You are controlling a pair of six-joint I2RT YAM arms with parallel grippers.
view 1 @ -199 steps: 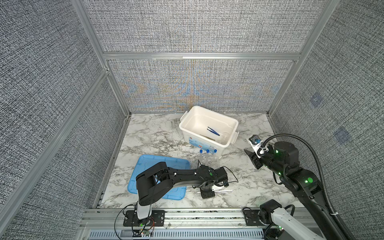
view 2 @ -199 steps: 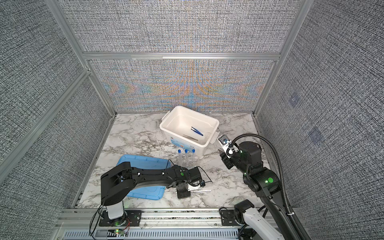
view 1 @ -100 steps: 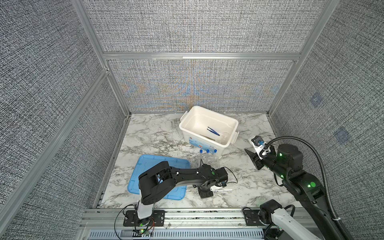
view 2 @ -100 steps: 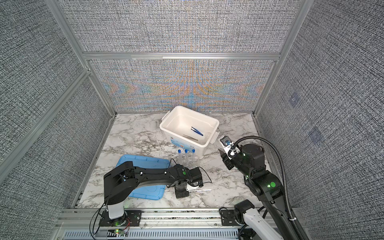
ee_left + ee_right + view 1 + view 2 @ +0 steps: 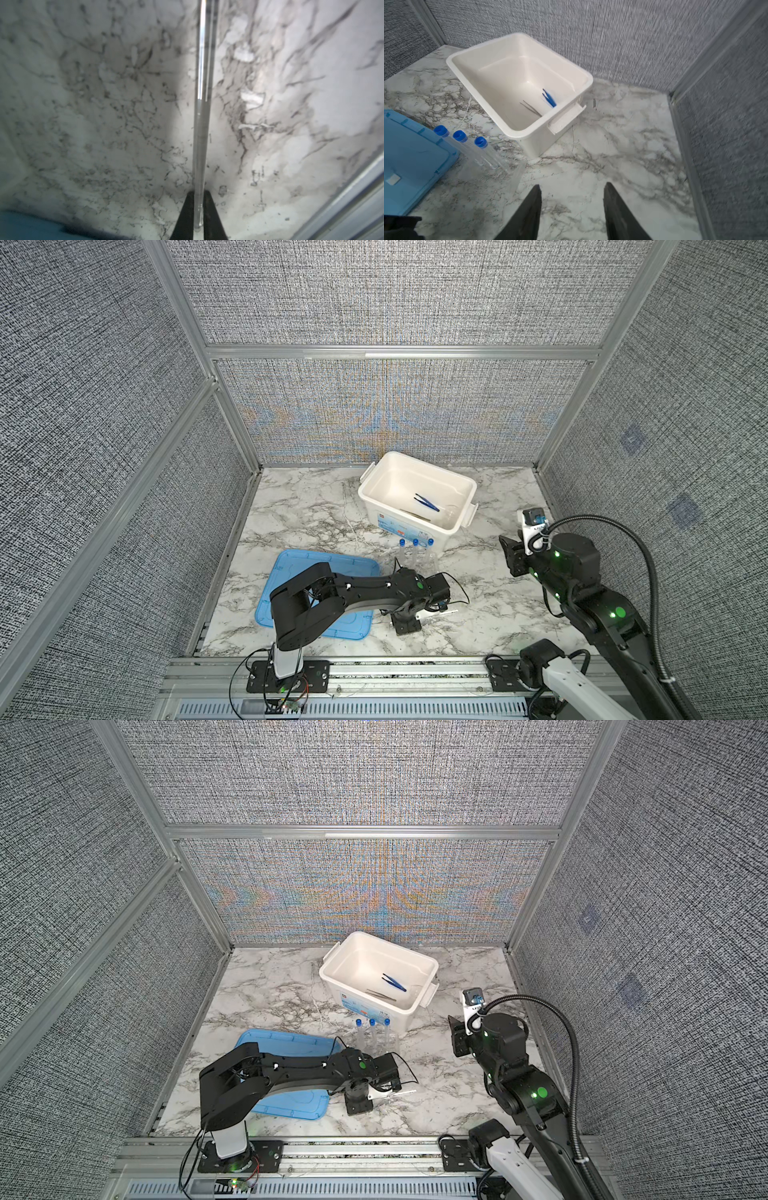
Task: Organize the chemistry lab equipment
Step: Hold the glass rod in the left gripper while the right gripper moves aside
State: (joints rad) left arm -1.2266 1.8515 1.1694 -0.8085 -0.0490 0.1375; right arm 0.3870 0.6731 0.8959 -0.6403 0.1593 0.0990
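Observation:
My right gripper needs to close on the thin clear glass rod's loose end [image 5: 453, 611], which sticks out of my left gripper, to take over the rod.
My left gripper [image 5: 198, 194] is shut on the near end of the thin clear glass rod, low over the marble near the front; in both top views the rod pokes out rightward from the left gripper [image 5: 415, 615]. Three blue-capped tubes [image 5: 415, 549] [image 5: 467, 143] stand in the clear rack [image 5: 512, 170] just behind it. Blue tweezers [image 5: 426, 502] [image 5: 549, 98] and silver tweezers [image 5: 380, 994] [image 5: 531, 109] lie inside the white tub [image 5: 428, 467]. My right gripper [image 5: 572, 187] [image 5: 513, 556] hovers open and empty at the right, facing the tub.
The light-blue lid [image 5: 291, 572] [image 5: 411, 149] lies flat at the front left, under my left arm. The tub [image 5: 477, 47] stands at the back centre. Grey fabric walls and metal rails enclose the marble table [image 5: 490, 614] on three sides.
My left gripper has shut on the glass rod, shifting slightly left. The right arm has drifted slightly right and back, its jaws unchanged.

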